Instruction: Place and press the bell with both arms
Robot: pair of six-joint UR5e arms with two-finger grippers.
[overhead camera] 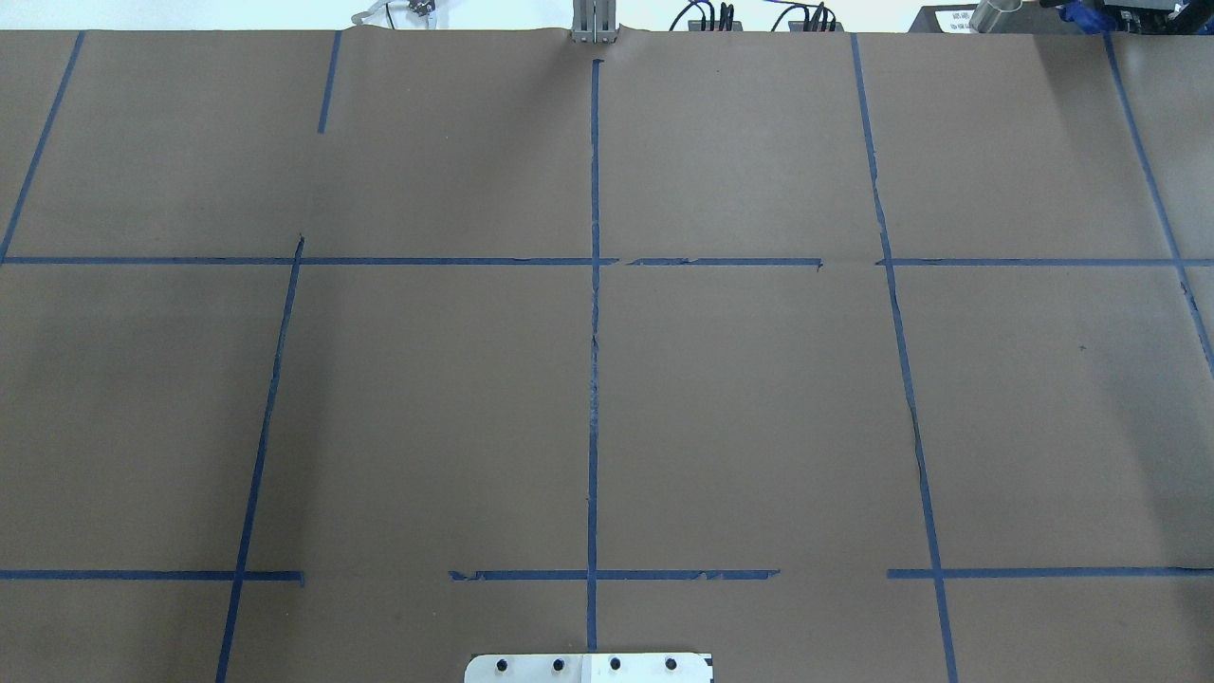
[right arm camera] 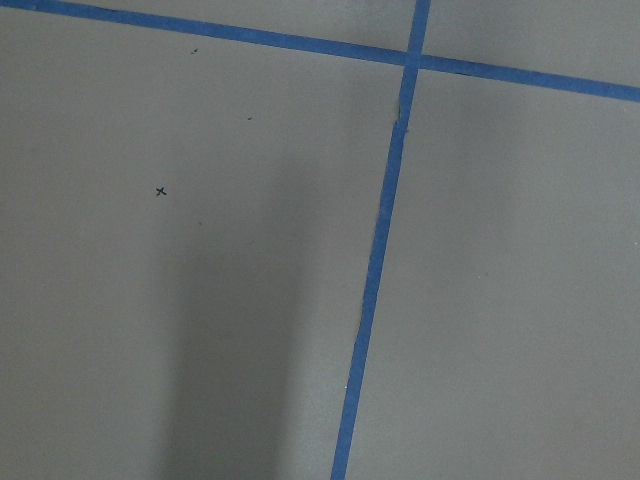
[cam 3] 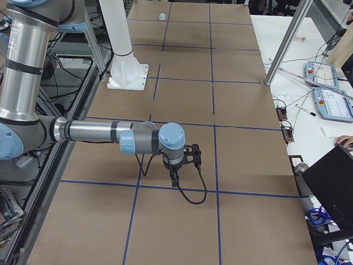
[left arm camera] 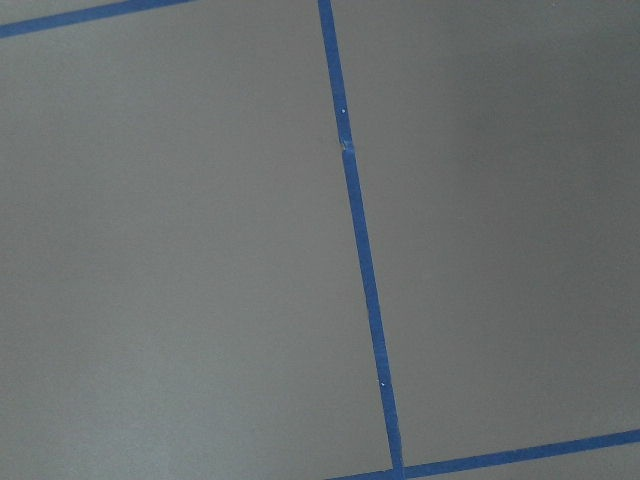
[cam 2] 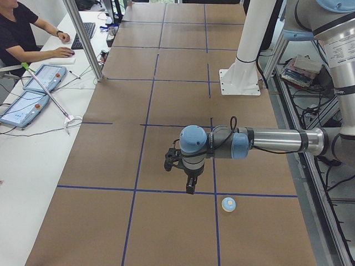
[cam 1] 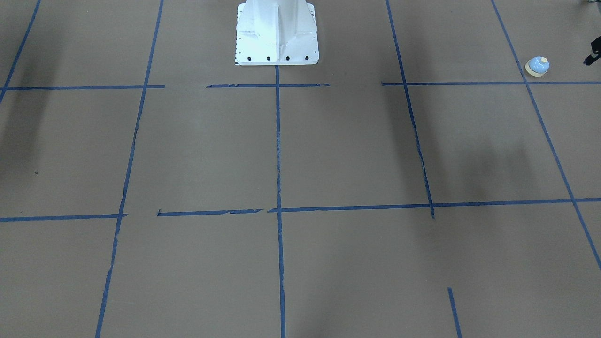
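The next move for my left gripper is to go to the light-blue bell near the tape crossing and close around the sides of its cream base (cam 1: pixel 531 72).
The bell (cam 1: pixel 537 66), light-blue with a cream base and button, stands on the brown paper near a tape crossing at the table's left end. It also shows in the exterior left view (cam 2: pixel 229 204) and far off in the exterior right view (cam 3: pixel 162 16). My left gripper (cam 2: pixel 188 185) hangs above the table a short way from the bell, apart from it; only a black sliver of it (cam 1: pixel 594 50) shows in the front-facing view. My right gripper (cam 3: pixel 175 179) hangs over the table's right end, far from the bell. I cannot tell whether either is open or shut. Both wrist views show only paper and tape.
The white pedestal (cam 1: pixel 276 35) stands at the robot's side of the table, in the middle. Blue tape lines (overhead camera: pixel 594 379) divide the brown paper into squares. A metal post (cam 2: pixel 83 39) and an operator's desk with tablets (cam 2: pixel 25 102) lie beyond the far edge.
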